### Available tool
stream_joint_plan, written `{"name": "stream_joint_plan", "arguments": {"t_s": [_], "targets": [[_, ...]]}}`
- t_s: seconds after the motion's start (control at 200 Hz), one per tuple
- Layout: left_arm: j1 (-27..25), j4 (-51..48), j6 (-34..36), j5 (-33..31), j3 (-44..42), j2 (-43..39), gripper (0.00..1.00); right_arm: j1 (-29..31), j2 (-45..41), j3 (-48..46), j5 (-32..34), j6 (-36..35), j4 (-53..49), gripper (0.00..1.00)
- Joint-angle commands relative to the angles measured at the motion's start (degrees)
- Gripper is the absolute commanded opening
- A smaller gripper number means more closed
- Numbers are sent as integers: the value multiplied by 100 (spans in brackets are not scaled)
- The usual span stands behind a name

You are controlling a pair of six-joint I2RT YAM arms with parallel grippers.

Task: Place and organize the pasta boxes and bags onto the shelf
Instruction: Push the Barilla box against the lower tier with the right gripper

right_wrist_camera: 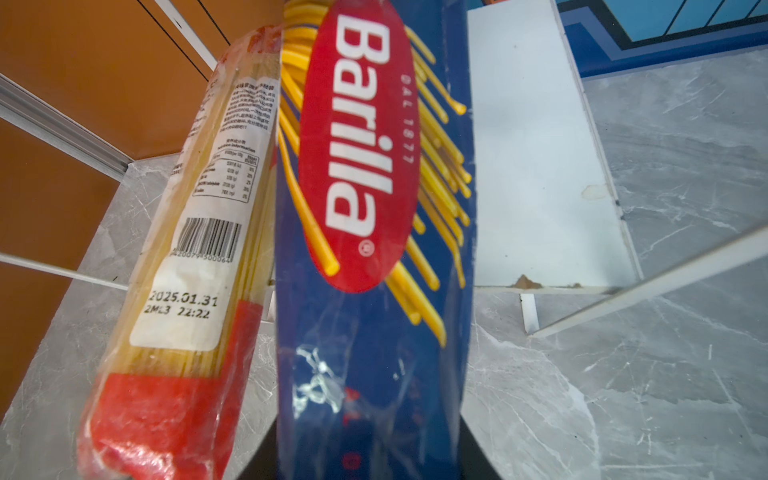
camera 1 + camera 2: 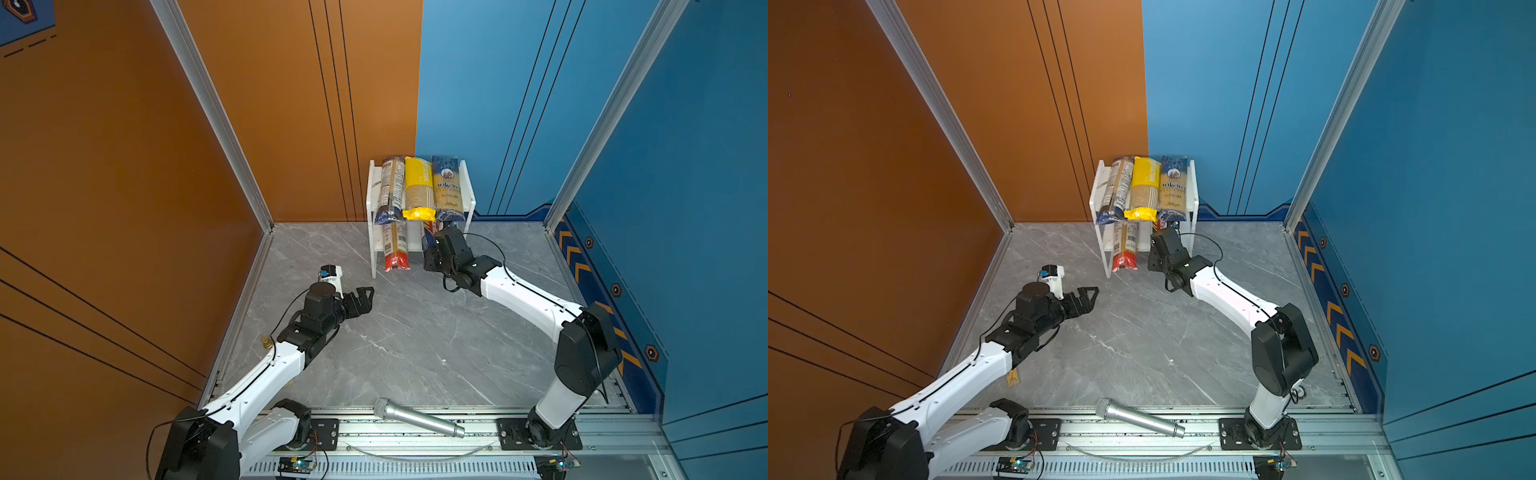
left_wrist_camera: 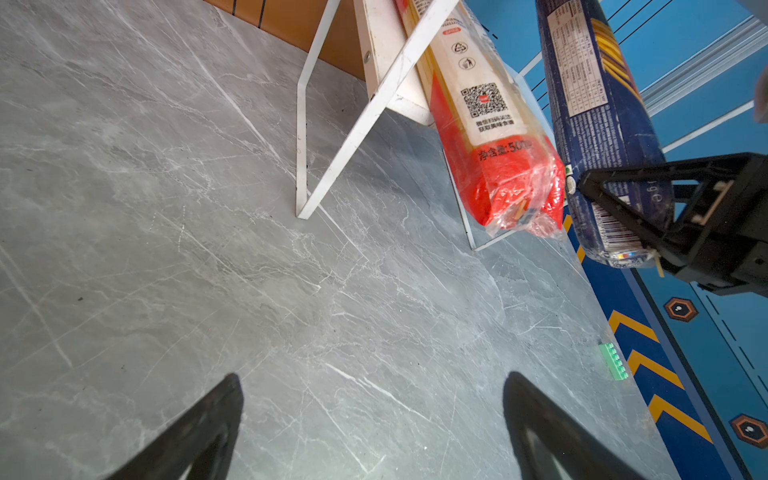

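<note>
I need to use my right gripper to set the dark-blue Barilla pack down on the lower board (image 2: pixel 429 240) (image 1: pixel 385 192) next to the red-ended pack. The Barilla pack is now beside that red-ended pack.
The white shelf (image 2: pixel 372 195) (image 2: pixel 1096 195) stands at the back wall. Its upper board carries three pasta packs side by side: a clear one with dark-blue ends (image 2: pixel 390 187), a yellow one (image 2: pixel 419 187) and a dark-blue Ankara one (image 2: pixel 448 187). On the lower board (image 1: pixel 532 166) lies a red-ended pack (image 2: pixel 395 247) (image 3: pixel 498 166) (image 1: pixel 178 291), its end overhanging. Beside it, my right gripper (image 2: pixel 432 240) (image 1: pixel 370 453) is shut on the near end of the dark-blue Barilla pack (image 1: pixel 374 208) (image 3: pixel 598 124). My left gripper (image 2: pixel 363 297) (image 3: pixel 374 378) hovers open and empty over the table, left of the shelf.
A silver microphone (image 2: pixel 417 417) (image 2: pixel 1138 415) lies on the front rail between the arm bases. A small green connector (image 3: pixel 614 361) sits at the table's right edge. Orange and blue walls close in the grey marble table (image 2: pixel 395 340).
</note>
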Motion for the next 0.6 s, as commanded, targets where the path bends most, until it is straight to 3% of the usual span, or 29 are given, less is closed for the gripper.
{"name": "stream_joint_plan", "arguments": {"t_s": [0.0,0.596], "targets": [[67,60,4,129,-85,29,98,-45,-125,393,227,-168,890,0],[103,105,-6,177,-67,75,98,-119,42,436,300,-279,877,0]]}}
